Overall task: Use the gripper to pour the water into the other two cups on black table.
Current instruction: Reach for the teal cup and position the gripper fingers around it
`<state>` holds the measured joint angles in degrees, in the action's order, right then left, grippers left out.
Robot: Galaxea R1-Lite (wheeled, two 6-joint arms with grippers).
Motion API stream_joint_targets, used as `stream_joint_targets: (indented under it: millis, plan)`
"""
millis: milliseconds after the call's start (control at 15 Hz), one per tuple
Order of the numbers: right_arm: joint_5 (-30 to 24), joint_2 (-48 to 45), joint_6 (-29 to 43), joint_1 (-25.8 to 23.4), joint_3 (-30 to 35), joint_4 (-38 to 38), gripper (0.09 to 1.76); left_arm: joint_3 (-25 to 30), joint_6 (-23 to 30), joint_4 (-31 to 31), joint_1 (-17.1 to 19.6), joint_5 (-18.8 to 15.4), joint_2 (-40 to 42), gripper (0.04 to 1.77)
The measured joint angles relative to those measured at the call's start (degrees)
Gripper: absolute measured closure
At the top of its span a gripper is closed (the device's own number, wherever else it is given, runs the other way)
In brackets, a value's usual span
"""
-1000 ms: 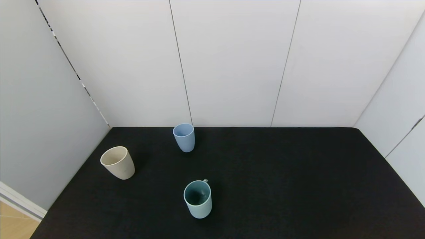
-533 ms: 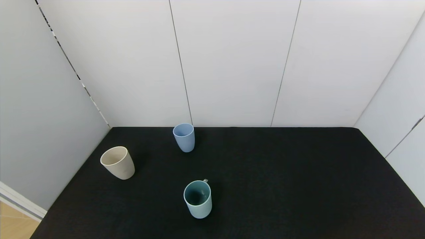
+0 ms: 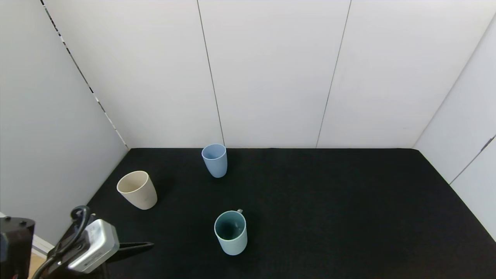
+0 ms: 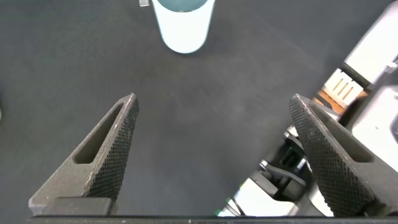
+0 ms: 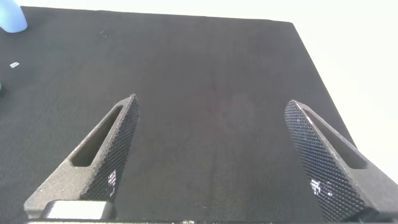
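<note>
The robot's left gripper will close around the body (image 3: 233,243) (image 4: 184,32) of the teal-green cup, below the cup's rim, because this cup holds the water to pour.
On the black table (image 3: 329,213) stand the cream-beige cup (image 3: 137,190) at the left, the light blue cup (image 3: 214,160) near the back wall, and a teal-green cup (image 3: 231,231) with a dark inside towards the front. My left gripper (image 4: 212,102) is open and empty at the front left corner. One black finger (image 3: 133,247) points towards the teal-green cup (image 4: 183,25), well short of it. My right gripper (image 5: 211,102) is open and empty over bare table. The light blue cup (image 5: 12,17) shows far off in its wrist view.
White wall panels close the table at the back and on both sides. The left arm's silver-grey box (image 3: 93,246) and looped cable (image 3: 79,215) sit at the front left edge. The table's right half holds nothing.
The left arm has come into the head view at the bottom left. Before, no arm showed there. The three cups have not moved.
</note>
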<state>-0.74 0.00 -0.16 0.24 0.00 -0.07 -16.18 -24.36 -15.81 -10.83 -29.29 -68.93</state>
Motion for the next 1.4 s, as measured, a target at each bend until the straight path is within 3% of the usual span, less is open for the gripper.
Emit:
stream_joint_targets:
  millis: [400, 933, 1200, 1400]
  plan:
    - [0.0, 0.0, 0.0, 0.0, 0.0, 0.0, 0.14, 2.4, 1.1, -19.8, -3.3, -0.1, -18.5, 0.09]
    - [0.0, 0.0, 0.0, 0.0, 0.0, 0.0, 0.14, 8.8, 5.6, -57.9, -8.3, 0.0, -41.1, 0.09]
    - [0.0, 0.0, 0.0, 0.0, 0.0, 0.0, 0.14, 10.6, 7.4, -69.8, -9.6, 0.0, -49.7, 0.09]
    - [0.0, 0.0, 0.0, 0.0, 0.0, 0.0, 0.14, 10.5, 8.3, -73.5, -10.6, 0.3, -53.3, 0.09]
